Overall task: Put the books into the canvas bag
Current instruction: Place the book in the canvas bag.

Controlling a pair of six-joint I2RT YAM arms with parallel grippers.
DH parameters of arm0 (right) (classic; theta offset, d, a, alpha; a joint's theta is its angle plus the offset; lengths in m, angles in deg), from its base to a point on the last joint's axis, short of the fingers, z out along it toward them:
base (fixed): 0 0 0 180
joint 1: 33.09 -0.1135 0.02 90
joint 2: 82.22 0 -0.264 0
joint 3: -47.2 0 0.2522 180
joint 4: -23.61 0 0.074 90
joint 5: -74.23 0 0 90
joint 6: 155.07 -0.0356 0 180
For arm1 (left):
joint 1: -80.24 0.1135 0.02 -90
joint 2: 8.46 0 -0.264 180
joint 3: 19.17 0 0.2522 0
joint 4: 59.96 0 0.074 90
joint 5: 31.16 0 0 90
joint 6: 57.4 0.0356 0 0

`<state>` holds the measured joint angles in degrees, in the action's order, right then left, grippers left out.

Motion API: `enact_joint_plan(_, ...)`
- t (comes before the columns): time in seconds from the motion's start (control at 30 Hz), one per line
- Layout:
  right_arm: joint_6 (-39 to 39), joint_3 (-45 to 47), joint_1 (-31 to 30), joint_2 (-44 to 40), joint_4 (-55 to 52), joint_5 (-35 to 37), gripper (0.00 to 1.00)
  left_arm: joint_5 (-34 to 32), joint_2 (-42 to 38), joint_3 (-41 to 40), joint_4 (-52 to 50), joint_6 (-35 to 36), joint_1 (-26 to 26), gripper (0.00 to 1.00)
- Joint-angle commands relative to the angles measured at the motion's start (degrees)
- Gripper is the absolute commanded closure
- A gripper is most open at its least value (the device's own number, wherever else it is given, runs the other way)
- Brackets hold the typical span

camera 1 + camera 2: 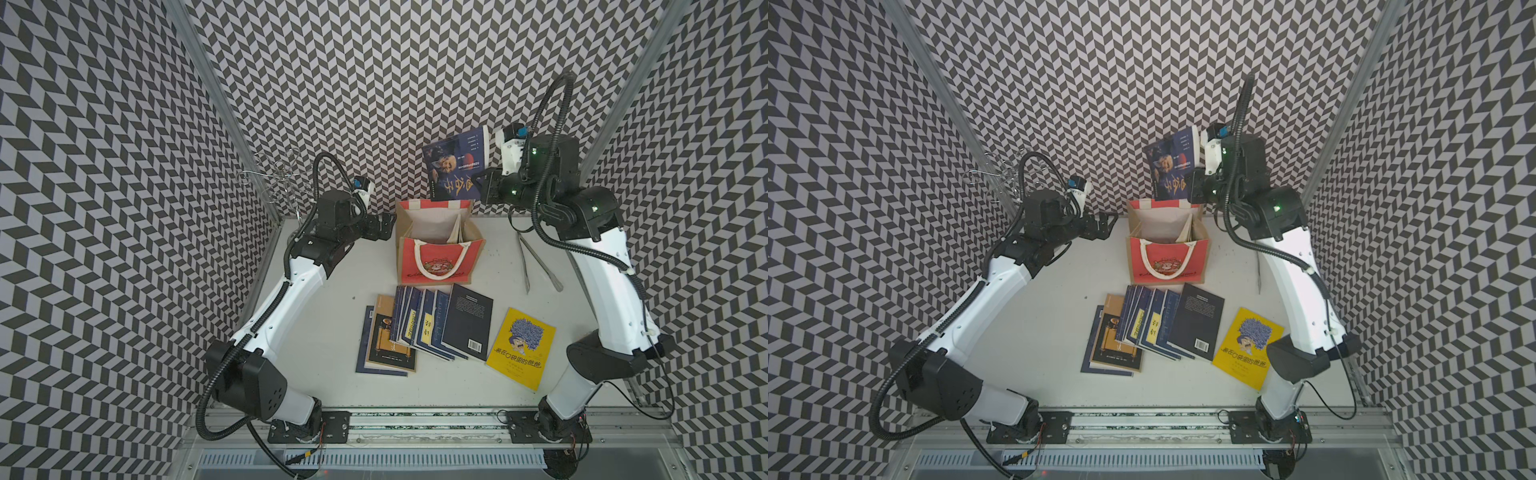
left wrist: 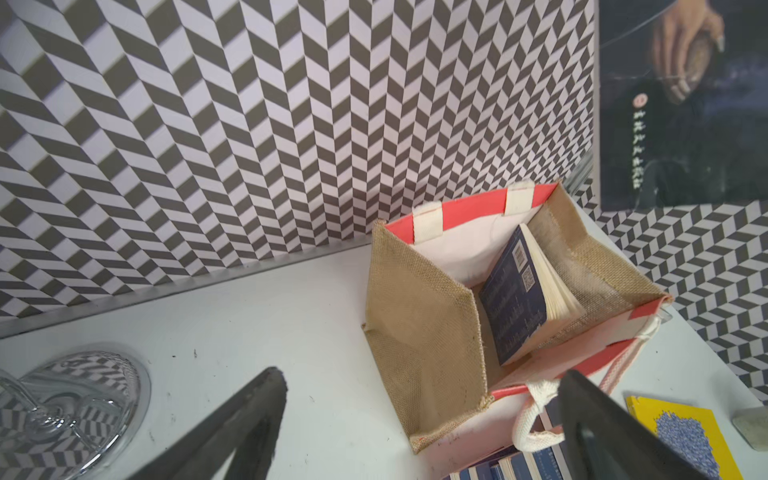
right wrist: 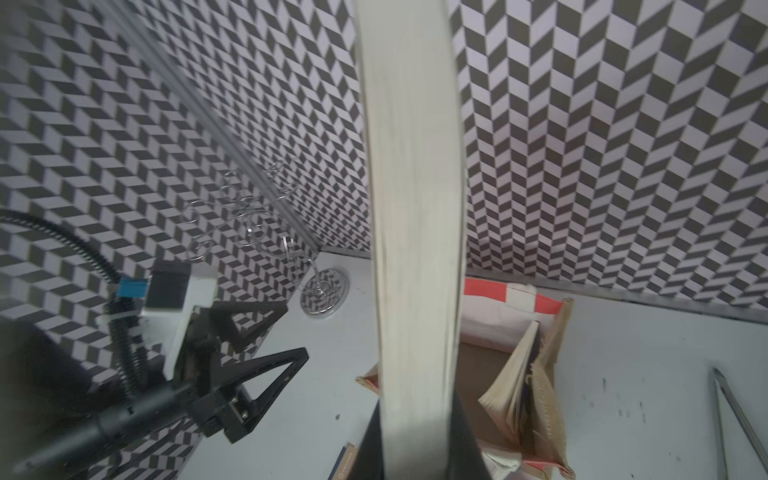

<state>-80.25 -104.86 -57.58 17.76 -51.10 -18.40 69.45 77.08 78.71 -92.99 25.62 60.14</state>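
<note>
The canvas bag's jute side is bent into the bag's opening, so the robot's left gripper will grip that side's top edge (image 2: 428, 261) and pull it aside to make room for the dark blue book.
The canvas bag (image 1: 440, 259) stands upright and open at the back of the table, red front toward me, and one navy book (image 2: 515, 299) leans inside it. My right gripper (image 1: 484, 187) is shut on a dark blue book (image 1: 455, 164), held upright just above the bag's far rim; its page edge (image 3: 415, 208) fills the right wrist view. My left gripper (image 1: 388, 226) hangs open and empty beside the bag's left jute side (image 2: 419, 316). More books lie in front of the bag: a navy fan (image 1: 424, 324), a tan-and-black one (image 1: 390, 336), a dark one (image 1: 467, 322) and a yellow one (image 1: 521, 347).
A wire stand (image 1: 282, 178) on a round shiny metal base (image 2: 75, 407) occupies the back left corner. Metal tongs (image 1: 536, 262) lie on the table right of the bag. Patterned walls close in the back and both sides.
</note>
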Motion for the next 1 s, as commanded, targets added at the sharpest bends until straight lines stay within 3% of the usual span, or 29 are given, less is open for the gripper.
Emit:
enact_joint_plan(0.0,-2.62,0.41,0.15,-0.79,1.73,2.68,1.00,-1.16,-1.00,-0.08,1.73,-0.32,-2.12,0.01)
enact_joint_plan(0.23,-0.40,6.43,2.17,-2.45,1.09,1.17,1.00,-4.96,-1.03,-1.35,3.55,1.29,-7.27,0.01)
enact_joint_plan(0.37,0.56,12.68,2.18,-3.34,1.97,-0.67,1.00,-8.75,2.75,2.18,1.09,2.54,-9.17,0.01)
enact_joint_plan(0.5,0.81,16.06,2.19,-3.24,3.40,-0.92,1.00,-13.60,7.03,6.58,-2.26,3.38,-10.62,0.09)
enact_joint_plan(0.97,0.50,15.44,1.22,3.04,1.09,-0.69,1.00,-17.29,14.98,13.38,-7.09,6.52,-10.48,0.32)
